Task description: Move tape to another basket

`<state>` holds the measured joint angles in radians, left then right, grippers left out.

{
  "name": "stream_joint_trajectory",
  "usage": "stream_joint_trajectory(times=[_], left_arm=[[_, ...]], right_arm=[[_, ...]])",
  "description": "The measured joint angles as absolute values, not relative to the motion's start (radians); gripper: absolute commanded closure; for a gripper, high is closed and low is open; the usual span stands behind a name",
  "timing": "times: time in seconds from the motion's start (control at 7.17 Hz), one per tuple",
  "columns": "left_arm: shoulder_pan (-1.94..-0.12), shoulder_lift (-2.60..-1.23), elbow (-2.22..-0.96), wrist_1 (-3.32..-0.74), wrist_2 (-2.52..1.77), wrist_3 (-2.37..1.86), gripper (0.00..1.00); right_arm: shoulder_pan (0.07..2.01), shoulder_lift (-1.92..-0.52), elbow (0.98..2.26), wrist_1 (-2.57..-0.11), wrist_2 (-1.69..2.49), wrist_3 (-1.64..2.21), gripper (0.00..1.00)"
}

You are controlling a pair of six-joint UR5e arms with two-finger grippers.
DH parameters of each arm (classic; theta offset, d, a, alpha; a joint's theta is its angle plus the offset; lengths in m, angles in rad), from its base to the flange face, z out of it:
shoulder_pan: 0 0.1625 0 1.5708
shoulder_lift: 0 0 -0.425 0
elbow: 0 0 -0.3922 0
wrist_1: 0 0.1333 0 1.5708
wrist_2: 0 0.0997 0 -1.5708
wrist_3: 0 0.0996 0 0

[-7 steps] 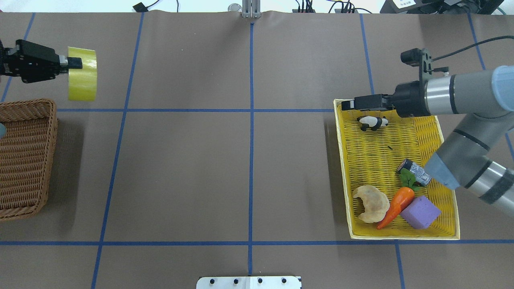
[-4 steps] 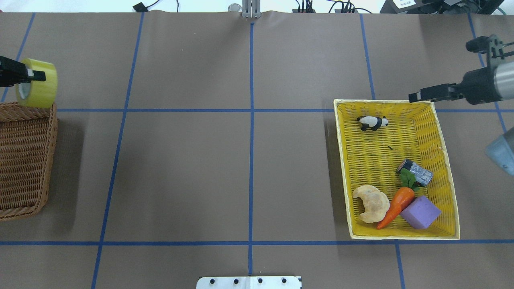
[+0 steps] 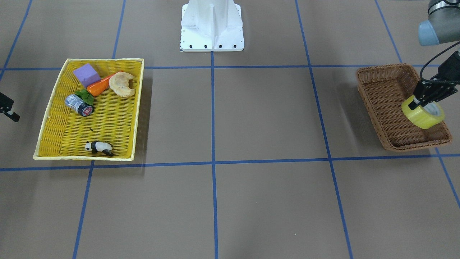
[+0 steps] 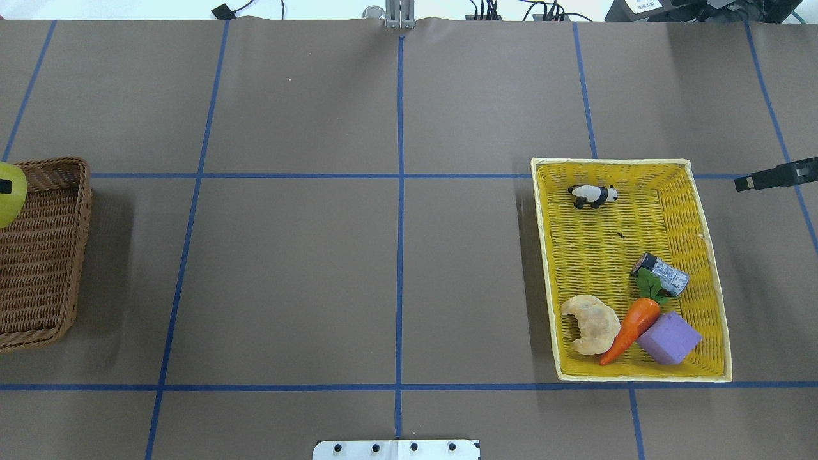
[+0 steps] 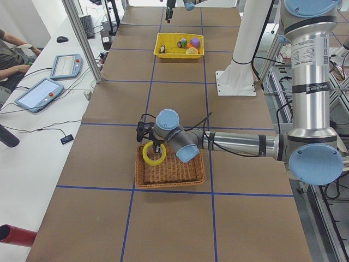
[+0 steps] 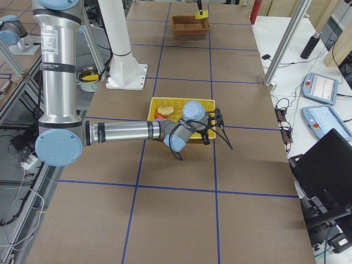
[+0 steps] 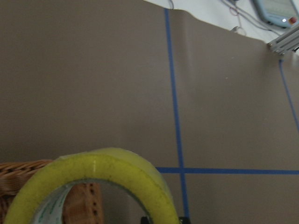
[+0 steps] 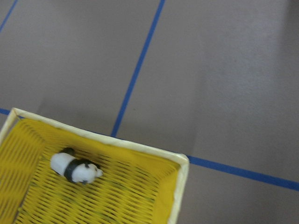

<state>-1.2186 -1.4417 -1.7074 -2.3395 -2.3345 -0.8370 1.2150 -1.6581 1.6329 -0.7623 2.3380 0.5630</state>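
Next, I let go of the yellow tape with my left gripper inside the brown wicker basket (image 3: 402, 119), near its side that faces the yellow tray. The tape hangs over the basket's far end.
The yellow tape (image 3: 426, 117) is a translucent ring held by my left gripper (image 3: 418, 103), which is shut on its rim. It hangs over the far end of the brown wicker basket (image 3: 386, 104), off its floor. In the overhead view only a sliver of the tape (image 4: 9, 186) shows at the left edge, over the basket (image 4: 45, 255). The left wrist view shows the tape (image 7: 107, 170) close up, with the basket rim (image 7: 21, 173) under it. My right gripper (image 4: 741, 184) hovers over bare table, right of the yellow tray. I cannot tell if it is open or shut.
The yellow woven tray (image 4: 543, 255) on the right holds a toy panda (image 4: 594, 195), a croissant (image 4: 591, 322), a carrot (image 4: 632, 326), a purple block (image 4: 669, 337) and a silver-black cylinder (image 4: 661, 273). The robot's white base (image 3: 212, 25) stands at the table's near edge.
My left gripper carried the tape left and toward the robot, from past the basket to over its far end. My right arm drew back to the right, off the yellow tray.
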Motion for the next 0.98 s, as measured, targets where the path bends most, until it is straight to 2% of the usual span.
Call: stream_joint_trajectory(times=[0.28, 0.56, 0.7, 0.98], left_arm=[[-1.178, -1.435, -1.769, -2.145, -2.326, -0.809, 1.00], [-1.127, -1.443, -1.779, -2.039, -2.279, -0.805, 1.00], [-1.116, -1.449, -1.767, -2.018, -2.256, -0.802, 1.00], [-1.105, -1.470, -1.729, -2.014, -2.223, -0.796, 1.00]], right_arm=[[1.249, -1.662, 1.691, -1.023, 2.341, 0.396, 0.00], [1.298, -1.609, 1.783, -1.377, 2.343, 0.217, 0.00], [1.315, -1.591, 1.811, -1.483, 2.338, 0.156, 0.00], [1.320, -1.583, 1.822, -1.546, 2.324, 0.118, 0.00]])
